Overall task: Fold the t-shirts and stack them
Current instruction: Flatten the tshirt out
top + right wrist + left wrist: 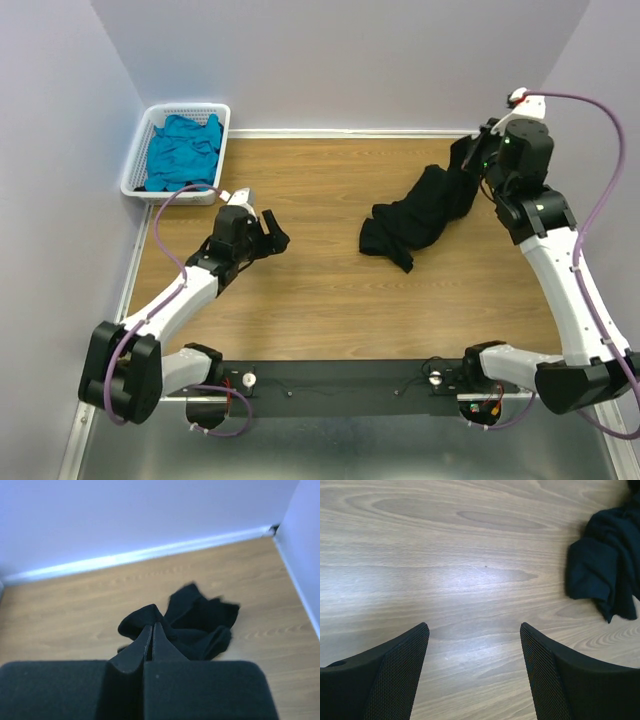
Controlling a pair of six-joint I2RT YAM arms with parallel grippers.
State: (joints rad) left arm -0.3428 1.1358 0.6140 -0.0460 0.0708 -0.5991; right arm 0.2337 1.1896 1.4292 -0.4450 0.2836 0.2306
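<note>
Next, my left gripper closes on the nearest corner (362, 249) (570, 595) of the black t-shirt, at the t-shirt's loose end across from the raised end in my right gripper.
The black t-shirt (415, 215) lies crumpled on the wooden table right of centre, with one end drawn up toward the far right. My right gripper (470, 160) is shut on that raised end, and in the right wrist view the cloth (195, 622) bunches at the closed fingertips of the gripper (152, 625). My left gripper (275, 235) hovers over bare wood at the left, open and holding nothing (474, 626). The black shirt (607, 565) shows at its far right. The teal t-shirt (183, 150) sits bunched in the basket.
A white slotted basket (226, 128) stands at the table's far left corner against the wall. Purple-grey walls close in the back and both sides. The arms' black base bar (340, 378) runs along the near edge.
</note>
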